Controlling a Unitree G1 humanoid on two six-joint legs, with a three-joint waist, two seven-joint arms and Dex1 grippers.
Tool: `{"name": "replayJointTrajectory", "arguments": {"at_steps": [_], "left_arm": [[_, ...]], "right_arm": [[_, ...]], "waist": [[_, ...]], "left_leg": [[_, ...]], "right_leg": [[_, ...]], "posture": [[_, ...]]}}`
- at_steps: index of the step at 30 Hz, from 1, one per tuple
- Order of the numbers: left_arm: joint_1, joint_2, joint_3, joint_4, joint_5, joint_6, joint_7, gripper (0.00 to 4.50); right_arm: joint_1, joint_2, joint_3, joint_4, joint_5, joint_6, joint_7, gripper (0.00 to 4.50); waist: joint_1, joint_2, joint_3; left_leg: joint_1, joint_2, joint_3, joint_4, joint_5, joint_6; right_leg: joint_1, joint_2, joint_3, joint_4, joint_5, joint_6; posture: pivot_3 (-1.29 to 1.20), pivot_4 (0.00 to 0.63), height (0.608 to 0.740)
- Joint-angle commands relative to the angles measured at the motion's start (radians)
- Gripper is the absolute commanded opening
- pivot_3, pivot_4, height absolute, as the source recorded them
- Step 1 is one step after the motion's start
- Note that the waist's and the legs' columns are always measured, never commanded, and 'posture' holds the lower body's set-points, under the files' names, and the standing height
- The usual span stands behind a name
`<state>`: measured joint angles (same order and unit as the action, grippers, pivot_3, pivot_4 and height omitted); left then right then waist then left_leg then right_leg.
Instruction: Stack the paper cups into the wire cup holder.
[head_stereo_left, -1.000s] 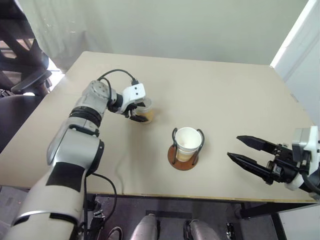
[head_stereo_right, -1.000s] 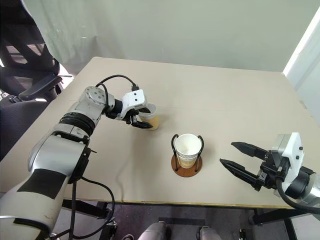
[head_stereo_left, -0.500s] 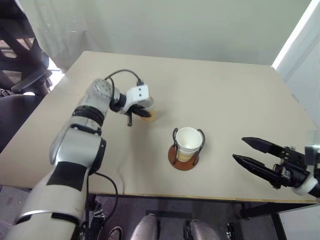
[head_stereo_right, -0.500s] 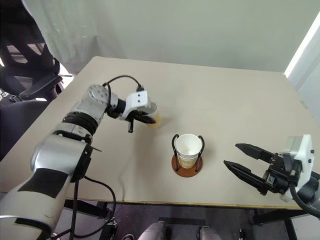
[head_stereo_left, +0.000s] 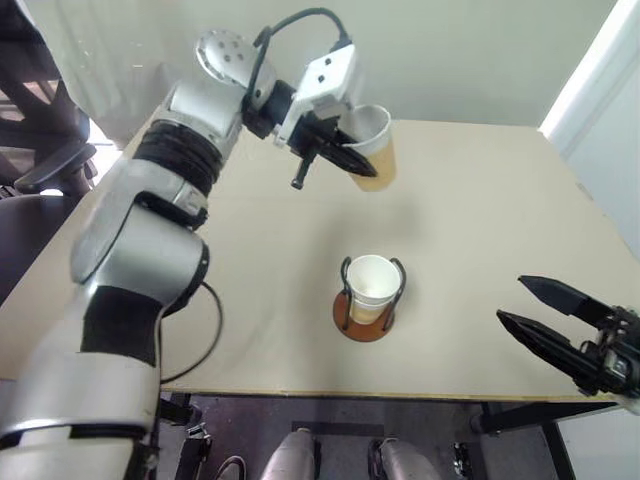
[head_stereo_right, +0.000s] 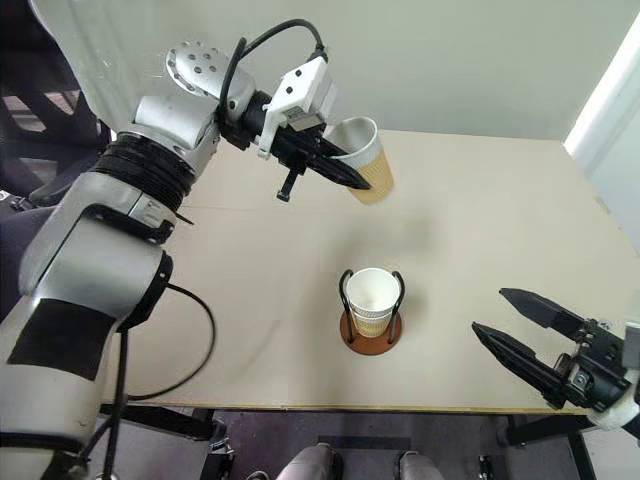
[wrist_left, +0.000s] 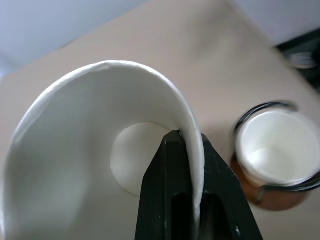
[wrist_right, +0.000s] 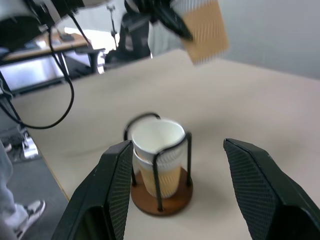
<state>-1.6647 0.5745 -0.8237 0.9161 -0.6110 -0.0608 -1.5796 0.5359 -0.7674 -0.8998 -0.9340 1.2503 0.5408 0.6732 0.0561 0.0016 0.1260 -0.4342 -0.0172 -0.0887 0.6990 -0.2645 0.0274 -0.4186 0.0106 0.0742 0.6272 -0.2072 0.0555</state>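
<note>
My left gripper should release the tan-orange paper cup inside the nested paper cups (head_stereo_left: 374, 278) (wrist_left: 278, 146) between the black loops of the holder.
A tan-orange paper cup (head_stereo_left: 373, 152) hangs tilted in the air over the far half of the table. My left gripper (head_stereo_left: 350, 156) is shut on its rim, one finger inside the white cup (wrist_left: 85, 150) and one outside. Below it and nearer to me, the wire cup holder (head_stereo_left: 364, 322) stands on the table with two nested paper cups (wrist_right: 156, 139) between its black loops. My right gripper (head_stereo_left: 511, 298) is open and empty, level by the table's near right edge, pointing at the holder from some way off.
The beige table (head_stereo_left: 490, 210) is bare around the holder. A black office chair (head_stereo_left: 45, 150) stands off the table's left side. A pale wall runs behind the table, and a white panel (head_stereo_left: 600, 90) rises at the right.
My left gripper shut on the cup's rim where it stood on the table, then lifted it high and carried it right. My right gripper drew back slightly toward the table's near right edge.
</note>
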Motion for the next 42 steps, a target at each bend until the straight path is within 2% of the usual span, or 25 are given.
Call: {"name": "replayJointTrajectory", "arguments": {"at_steps": [1, 5, 10, 13, 17, 23, 32, 42], "left_arm": [[-0.052, 0.039, -0.166, -0.105, -0.187, 0.001, -0.035, 0.03], [-0.082, 0.057, -0.332, -0.186, -0.318, -0.027, -0.035, 0.03], [-0.112, 0.089, -0.416, -0.263, -0.436, -0.028, -0.035, 0.03], [-0.134, 0.107, -0.504, -0.284, -0.443, -0.067, -0.035, 0.03], [-0.143, 0.080, -0.587, -0.236, -0.410, -0.133, -0.035, 0.03], [-0.131, 0.042, -0.610, -0.192, -0.421, -0.149, -0.035, 0.03], [-0.150, 0.074, -0.683, -0.246, -0.434, -0.167, -0.035, 0.03], [-0.137, 0.047, -0.690, -0.219, -0.428, -0.178, -0.035, 0.03]], "right_arm": [[0.045, 0.020, -0.053, -0.045, 0.005, -0.035, -0.018, 2.93], [0.084, 0.038, -0.027, -0.080, -0.022, -0.053, -0.050, 2.93], [0.111, 0.053, 0.007, -0.112, -0.037, -0.079, -0.084, 2.93], [0.137, 0.053, 0.004, -0.113, -0.040, -0.105, -0.089, 2.93], [0.161, 0.042, -0.017, -0.113, -0.019, -0.145, -0.090, 2.93], [0.202, 0.029, -0.019, -0.113, -0.016, -0.191, -0.091, 2.93], [0.249, 0.021, 0.000, -0.113, -0.037, -0.235, -0.104, 2.93], [0.267, 0.003, 0.011, -0.113, -0.039, -0.260, -0.111, 2.93]], "waist": [[-0.001, 0.000, 0.000], [0.001, 0.000, 0.000], [0.001, 0.000, 0.000], [0.001, 0.000, 0.000], [0.002, 0.000, 0.000], [0.003, 0.000, 0.001], [0.003, 0.000, 0.001], [0.003, 0.000, 0.001]], "left_leg": [[0.000, 0.000, 0.000, 0.000, 0.000, 0.001], [0.000, -0.001, 0.002, 0.001, -0.004, 0.008], [0.000, -0.001, 0.003, 0.002, -0.005, 0.010], [0.000, -0.001, 0.003, 0.002, -0.005, 0.010], [0.001, -0.001, 0.004, 0.003, -0.004, 0.010], [0.000, -0.001, 0.004, 0.003, -0.004, 0.011], [0.000, -0.001, 0.004, 0.003, -0.004, 0.010], [0.000, -0.001, 0.004, 0.003, -0.004, 0.010]], "right_leg": [[0.000, 0.000, 0.001, 0.000, 0.000, 0.000], [0.000, 0.000, 0.003, 0.000, 0.001, 0.002], [0.001, 0.000, 0.004, 0.000, 0.002, 0.004], [0.001, 0.000, 0.004, 0.000, 0.002, 0.004], [0.001, 0.000, 0.005, 0.000, 0.002, 0.004], [0.001, 0.000, 0.005, 0.000, 0.002, 0.004], [0.001, 0.000, 0.005, 0.000, 0.002, 0.004], [0.001, 0.000, 0.005, 0.000, 0.002, 0.004]], "posture": [[0.00, 0.150, 0.740], [0.00, 0.150, 0.740], [0.00, 0.150, 0.740], [0.00, 0.150, 0.740], [0.00, 0.150, 0.740], [0.00, 0.150, 0.740], [0.00, 0.150, 0.740], [0.00, 0.150, 0.740]]}}
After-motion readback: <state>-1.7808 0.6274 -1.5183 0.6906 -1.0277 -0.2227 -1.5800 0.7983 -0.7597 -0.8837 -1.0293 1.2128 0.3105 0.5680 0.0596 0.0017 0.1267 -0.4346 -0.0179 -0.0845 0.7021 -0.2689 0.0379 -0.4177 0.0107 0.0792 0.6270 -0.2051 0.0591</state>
